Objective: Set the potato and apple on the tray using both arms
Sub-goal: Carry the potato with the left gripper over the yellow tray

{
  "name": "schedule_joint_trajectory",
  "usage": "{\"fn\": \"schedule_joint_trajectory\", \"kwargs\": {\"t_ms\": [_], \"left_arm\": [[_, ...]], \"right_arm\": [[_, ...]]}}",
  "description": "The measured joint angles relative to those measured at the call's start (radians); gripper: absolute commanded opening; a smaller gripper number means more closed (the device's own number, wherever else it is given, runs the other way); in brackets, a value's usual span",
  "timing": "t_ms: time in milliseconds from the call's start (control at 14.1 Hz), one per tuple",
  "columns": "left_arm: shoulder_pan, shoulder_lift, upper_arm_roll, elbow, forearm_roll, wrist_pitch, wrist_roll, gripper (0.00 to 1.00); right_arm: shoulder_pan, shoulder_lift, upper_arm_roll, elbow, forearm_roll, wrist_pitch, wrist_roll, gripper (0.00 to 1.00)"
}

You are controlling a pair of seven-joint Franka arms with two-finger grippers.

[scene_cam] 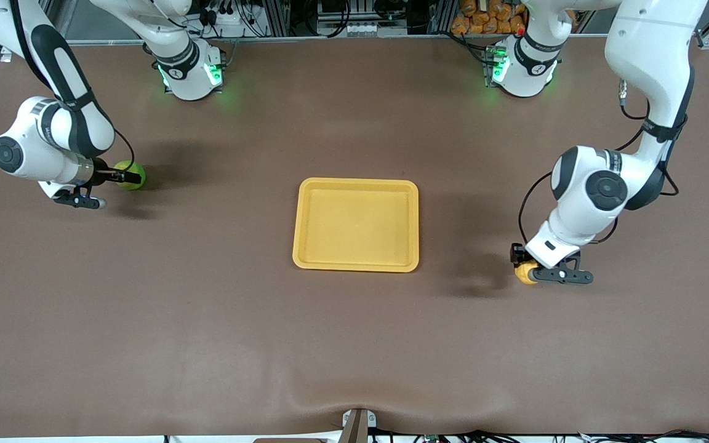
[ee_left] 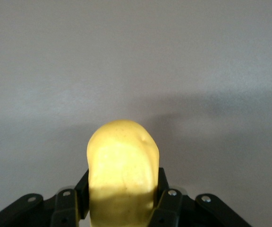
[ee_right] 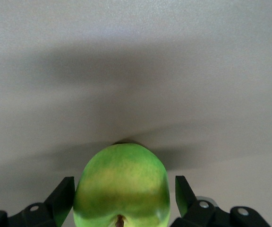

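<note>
I should let go of the potato with my left gripper inside the tray [scene_cam: 401, 226], along the rim that is closest to that same left gripper. The potato is still up above the table, beside the tray.
The yellow-orange tray [scene_cam: 357, 183] lies flat at the middle of the brown table with nothing in it. Toward the left arm's end, my left gripper [scene_cam: 525, 271] is shut on the pale yellow potato [scene_cam: 522, 274] up above the table; in the left wrist view both fingers [ee_left: 166, 189] press the potato [ee_left: 122, 156]. Toward the right arm's end, my right gripper [scene_cam: 130, 177] straddles the green apple [scene_cam: 127, 172]. Its fingers [ee_right: 184, 191] hold the apple [ee_right: 122, 182], with a thin gap showing on one side. The apple is up above the table.
The two arm bases [scene_cam: 191, 74] [scene_cam: 524, 67] glow green at the table's edge farthest from the front camera. A small bracket [scene_cam: 357, 424] sticks up at the nearest edge, where the brown cover [scene_cam: 305, 384] is rippled.
</note>
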Motion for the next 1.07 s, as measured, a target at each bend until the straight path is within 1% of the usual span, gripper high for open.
{"fn": "schedule_joint_trajectory", "kwargs": {"t_ms": [71, 142, 284, 356, 427, 640, 782, 924, 1067], "left_arm": [[-0.029, -0.009, -0.002, 0.022, 0.049, -0.069, -0.064, 0.00], [-0.068, -0.012, -0.005, 0.057, 0.078, -0.156, -0.117, 0.00], [-0.162, -0.011, -0.008, 0.148, 0.095, -0.346, -0.202, 0.00], [-0.202, -0.011, -0.009, 0.184, 0.095, -0.404, -0.238, 0.00], [-0.231, -0.011, -0.011, 0.206, 0.095, -0.431, -0.274, 0.00], [-0.291, 0.001, -0.028, 0.233, 0.084, -0.439, -0.432, 0.00], [-0.347, 0.030, -0.035, 0.258, 0.058, -0.438, -0.537, 0.00], [-0.417, 0.076, -0.036, 0.298, 0.050, -0.438, -0.619, 0.00], [-0.488, 0.135, -0.036, 0.330, 0.050, -0.424, -0.720, 0.00]], "right_arm": [[0.000, 0.000, 0.001, -0.006, 0.000, 0.008, -0.001, 0.04], [0.000, -0.004, 0.001, -0.006, 0.000, 0.009, -0.001, 0.00], [0.000, -0.003, 0.002, -0.006, 0.000, 0.009, -0.002, 0.00], [0.000, -0.003, 0.002, -0.006, 0.000, 0.007, -0.004, 0.00], [0.000, -0.003, 0.005, -0.004, 0.000, 0.000, -0.005, 0.00], [0.014, -0.008, 0.019, 0.026, 0.000, -0.056, -0.007, 0.00], [0.041, -0.022, 0.024, 0.079, 0.000, -0.149, -0.006, 0.00], [0.069, -0.039, 0.027, 0.155, 0.001, -0.274, -0.005, 0.00], [0.097, -0.050, 0.027, 0.234, 0.026, -0.391, -0.003, 0.00]]}}
